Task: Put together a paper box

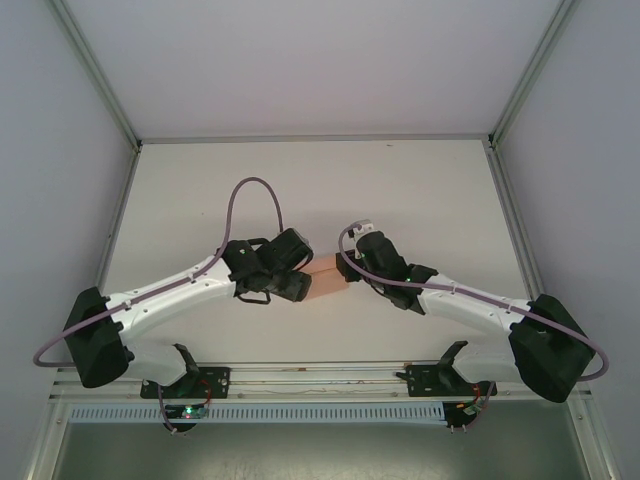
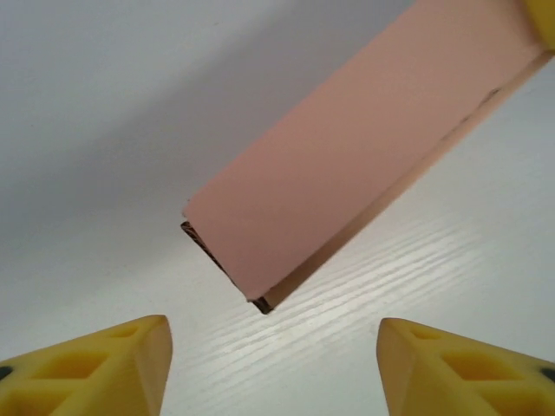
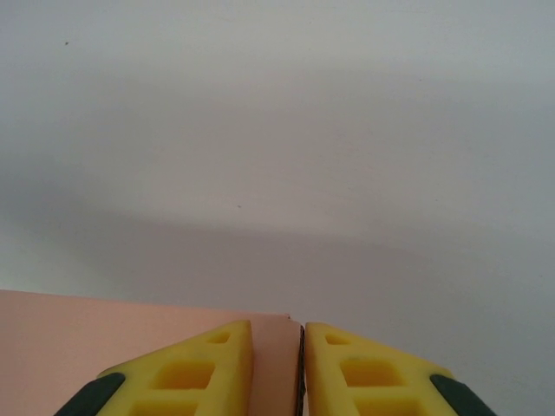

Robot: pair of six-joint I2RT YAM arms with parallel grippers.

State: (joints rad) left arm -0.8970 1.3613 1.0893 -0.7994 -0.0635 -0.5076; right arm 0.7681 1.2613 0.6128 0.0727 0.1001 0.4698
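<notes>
The left gripper hangs above the paper box at a slant to its end edge, so it should back off, come in low and pinch the box's corner (image 2: pixel 260 302).
The paper box (image 1: pixel 327 278) is a salmon-pink card piece held off the table between the two arms. In the left wrist view the paper box (image 2: pixel 347 165) runs diagonally from top right down to a corner at the middle, above the white table. My left gripper (image 2: pixel 273 347) is open, its yellow fingertips (image 2: pixel 104 368) wide apart and short of the box corner. My right gripper (image 3: pixel 277 364) is shut on the box's far end, a strip of the paper box (image 3: pixel 277 373) pinched between its yellow fingers (image 3: pixel 208 368). From above, the left gripper (image 1: pixel 300 283) and the right gripper (image 1: pixel 350 270) flank the box.
White table (image 1: pixel 320 190) with raised rails along its left, right and far sides. A purple cable (image 1: pixel 250 190) loops above the left wrist. Both arm bases sit at the near edge.
</notes>
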